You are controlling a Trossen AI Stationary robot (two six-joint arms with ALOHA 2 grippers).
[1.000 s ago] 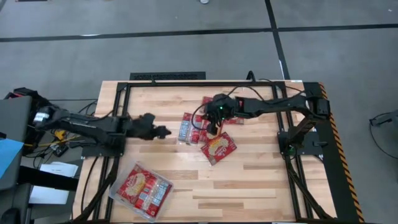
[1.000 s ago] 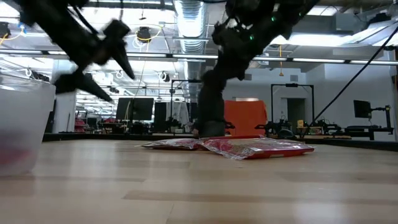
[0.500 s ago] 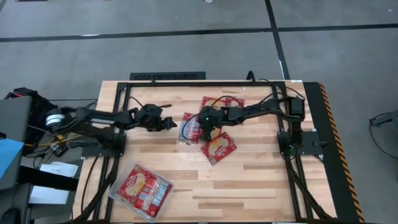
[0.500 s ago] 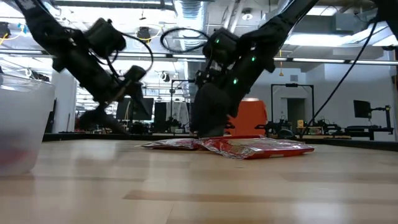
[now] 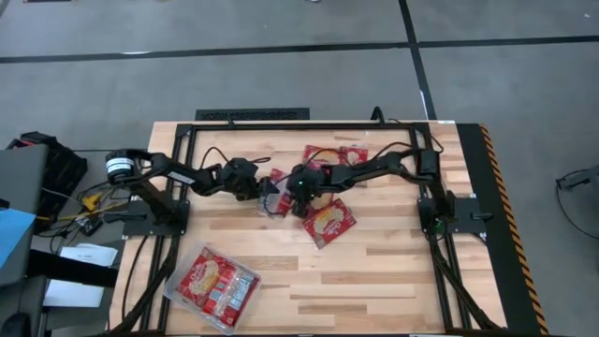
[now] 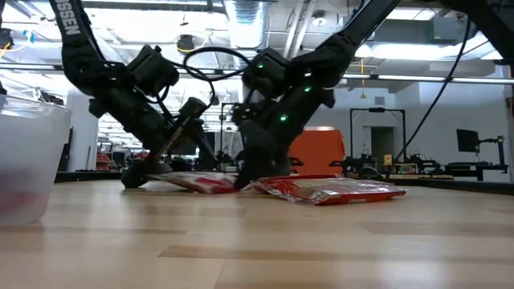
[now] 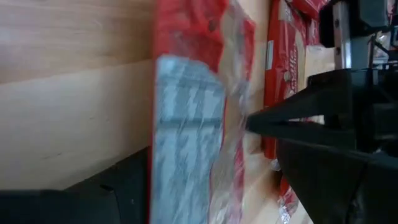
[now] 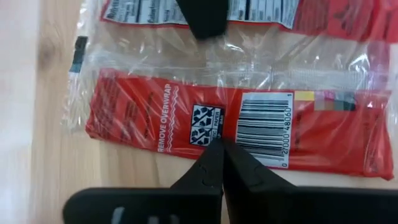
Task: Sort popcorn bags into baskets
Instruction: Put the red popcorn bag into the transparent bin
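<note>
My left gripper will close and pinch the bag's white label panel (image 7: 188, 121) before lifting, as the popcorn bag is lying flat and my right gripper is pinning its barcode side.
A popcorn bag (image 5: 274, 200) lies back side up in its clear wrap, showing a white label panel and a barcode, also seen in the low view (image 6: 201, 183). My left gripper (image 5: 263, 188) has come in from the left. It is open, with its fingers about the bag's left edge (image 7: 211, 162). My right gripper (image 5: 299, 197) is shut, tip down on the same bag (image 8: 222, 152). More red bags lie beyond it (image 5: 332, 154) and one nearer (image 5: 328, 222). The clear tray (image 5: 171, 292) at the near left holds some bags. My left gripper comes slanting down from the table's left. One finger (image 8: 202, 18) lies on the bag's white label panel (image 8: 249, 12), and the other is low beside the bag's edge (image 7: 93, 199). Whether that one touches, I cannot tell. The bag's left edge looks slightly raised (image 6: 181, 178). My right gripper presses its shut fingertips down on the red back of the bag, beside the barcode (image 8: 264, 130). It comes slanting down from the right. The bag lies on the table under it.
The two grippers stand close together over one bag at the table's middle. The black frame rail (image 5: 281, 126) runs along the far edge. The tray's wall (image 6: 24, 160) shows at the near left. Bare wood lies near and to the right (image 5: 393, 271).
My left gripper has moved right and down to the bag, its fingers now at the bag's left edge. My right gripper has moved left from the far pile and come down shut onto the same bag. The bag's left edge looks raised against before.
</note>
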